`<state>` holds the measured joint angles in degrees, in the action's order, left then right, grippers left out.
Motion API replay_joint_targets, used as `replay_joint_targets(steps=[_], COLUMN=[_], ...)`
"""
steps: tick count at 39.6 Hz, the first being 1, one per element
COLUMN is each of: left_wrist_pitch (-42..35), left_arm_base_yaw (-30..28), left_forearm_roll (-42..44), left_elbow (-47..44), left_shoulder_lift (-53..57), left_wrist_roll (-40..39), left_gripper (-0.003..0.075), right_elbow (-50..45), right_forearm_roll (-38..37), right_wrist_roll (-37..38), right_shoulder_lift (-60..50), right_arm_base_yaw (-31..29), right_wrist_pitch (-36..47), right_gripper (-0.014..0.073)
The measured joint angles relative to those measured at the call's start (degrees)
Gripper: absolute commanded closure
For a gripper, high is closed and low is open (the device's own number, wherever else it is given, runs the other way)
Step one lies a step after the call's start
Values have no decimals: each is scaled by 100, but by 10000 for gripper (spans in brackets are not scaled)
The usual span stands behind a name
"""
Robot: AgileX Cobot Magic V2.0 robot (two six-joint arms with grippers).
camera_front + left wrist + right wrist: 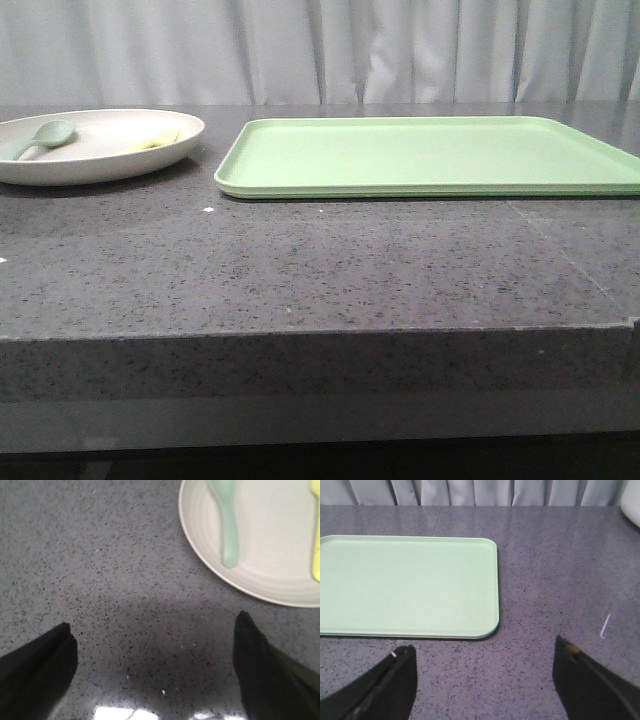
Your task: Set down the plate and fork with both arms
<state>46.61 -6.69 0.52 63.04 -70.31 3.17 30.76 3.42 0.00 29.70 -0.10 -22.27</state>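
Note:
I need to next grab the cream plate by the rim [3, 149] [219, 573] with my left gripper, beside the end of the sage-green spoon's handle.
The cream plate [110, 158] sits at the far left of the table. The yellow fork [157, 139] and a sage-green spoon [40, 137] lie in it. The left wrist view shows the plate's rim [200, 545], the spoon handle [229, 530] and an edge of the fork [315, 540]. My left gripper [156, 670] is open and empty over bare table, short of the plate. My right gripper [485, 672] is open and empty over bare table, just off the corner of the green tray [405, 585]. Neither gripper shows in the front view.
The light-green rectangular tray [430, 155] lies at the middle and right of the grey speckled table [300, 270]. White curtains hang behind. A white object's edge [632, 500] shows at the corner of the right wrist view.

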Motion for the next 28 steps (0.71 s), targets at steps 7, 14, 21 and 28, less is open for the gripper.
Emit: replay_joint_targets(steps=[7, 14, 21, 28], left_wrist_pitch=[670, 1241, 1805, 2201], left_arm_base_yaw=[-865, -1116, -1095, -926], left_forearm_roll=[-1857, -2813, -2930, -2935], left_elbow=[1044, 1942, 2962, 3790], left_shoulder_lift=[-1301, -2252, -3135, -3843], left_wrist_roll=[1386, 2012, 2075, 2098], left_gripper=[121, 121, 121, 121], right_elbow=[0, 0, 0, 0], right_forearm_roll=[0, 0, 0, 0], right_wrist_roll=[0, 0, 0, 0], right_shoulder_lift=[0, 0, 0, 0], right_arm_base_yaw=[0, 0, 0, 0], right_wrist_pitch=[-9, -9, -23, -27], right_gripper=[11, 11, 11, 11])
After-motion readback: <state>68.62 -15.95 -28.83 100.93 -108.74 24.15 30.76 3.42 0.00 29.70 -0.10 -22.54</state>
